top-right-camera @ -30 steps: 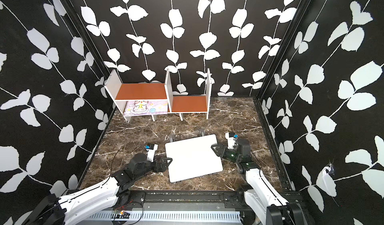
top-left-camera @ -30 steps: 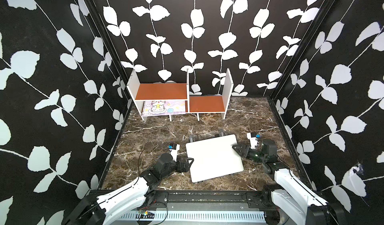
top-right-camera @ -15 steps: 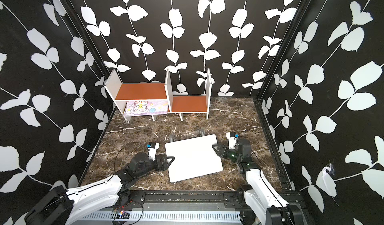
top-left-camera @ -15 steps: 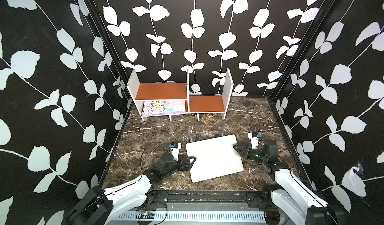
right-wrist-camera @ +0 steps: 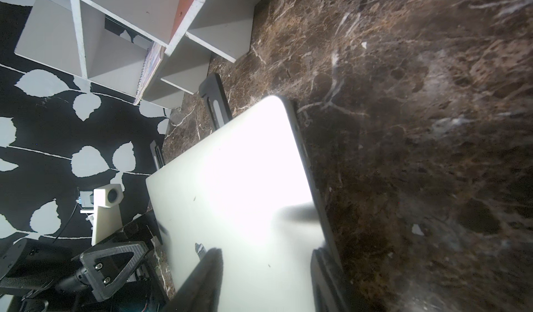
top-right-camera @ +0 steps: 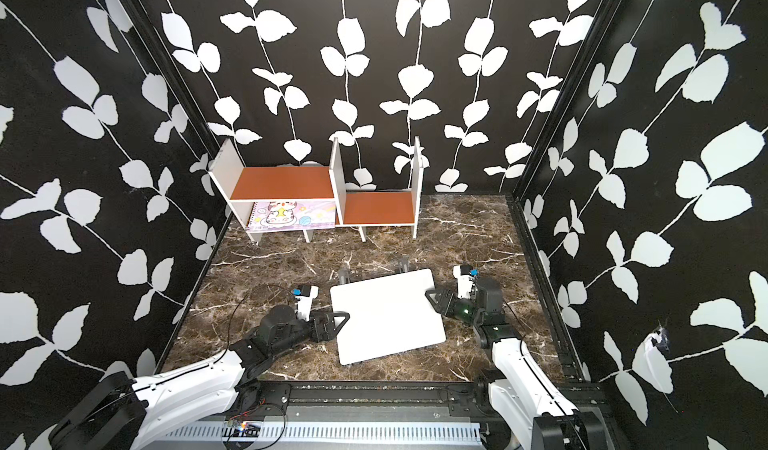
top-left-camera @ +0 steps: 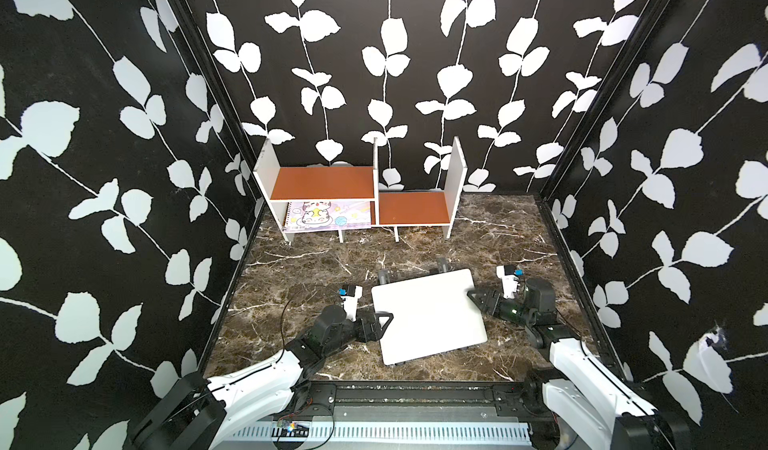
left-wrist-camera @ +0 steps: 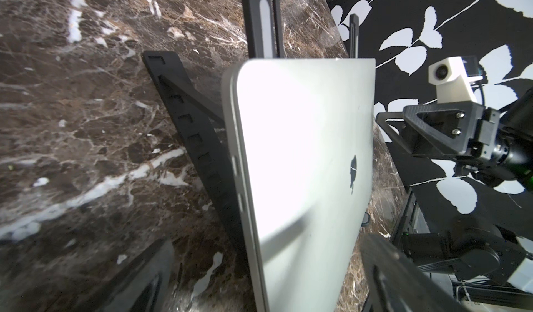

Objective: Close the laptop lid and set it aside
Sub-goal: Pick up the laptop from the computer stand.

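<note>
My left gripper slants down over the laptop's lid. It should level out and pinch the laptop's edge nearer the rear corner [top-left-camera: 375, 296] before both grippers lift the laptop.
The silver laptop [top-left-camera: 428, 315] [top-right-camera: 388, 315] lies at the front middle of the marble table, propped on a black stand [top-left-camera: 442, 265]. Its lid [left-wrist-camera: 302, 123] is down flat on the base, dark apple logo [left-wrist-camera: 352, 175] facing up. My left gripper [top-left-camera: 384, 323] [left-wrist-camera: 265, 281] is wide open at the laptop's left edge, with one finger above the lid and one below the base. My right gripper [top-left-camera: 476, 298] [right-wrist-camera: 266, 273] stands at the right edge, partly open. One of its fingers is over the lid and the other is beside the edge.
A white shelf unit with orange boards [top-left-camera: 332, 181] stands against the back wall, a cartoon-cat notebook [top-left-camera: 324, 215] in its lower left bay. The stand's black legs [left-wrist-camera: 187, 117] stick out behind and beneath the laptop. Black leaf-patterned walls close in on three sides.
My left gripper has slid right until its open jaws reach the laptop's left edge. The right gripper has shifted slightly right, and the laptop has stayed put.
</note>
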